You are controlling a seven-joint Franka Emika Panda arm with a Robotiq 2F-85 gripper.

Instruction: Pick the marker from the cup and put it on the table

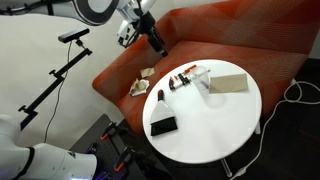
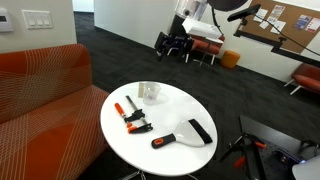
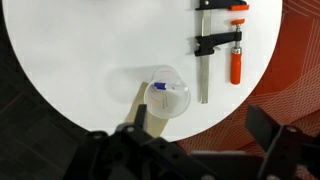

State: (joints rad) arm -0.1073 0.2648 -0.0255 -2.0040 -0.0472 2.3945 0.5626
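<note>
The robot's gripper will close on the upper white end of the marker (image 1: 197, 70) (image 3: 159, 86), at the rim of the whitish translucent cup.
The whitish translucent cup (image 3: 167, 101) stands upright on the round white table (image 3: 90, 50), near its edge. It also shows in both exterior views (image 1: 203, 81) (image 2: 150, 93). The marker (image 3: 161, 87) stands inside the cup, its blue-purple end showing from above. My gripper (image 3: 200, 140) is open and empty. Its dark fingers frame the bottom of the wrist view, high above the cup. In an exterior view the gripper (image 1: 156, 44) hangs over the couch side of the table.
A bar clamp (image 3: 215, 45) with an orange handle lies next to the cup. A flat tan item (image 1: 228, 82) lies beside the cup. A red-handled tool (image 2: 165, 140) and a black object (image 2: 200, 130) lie on the table. The red-orange couch (image 2: 40, 85) borders the table.
</note>
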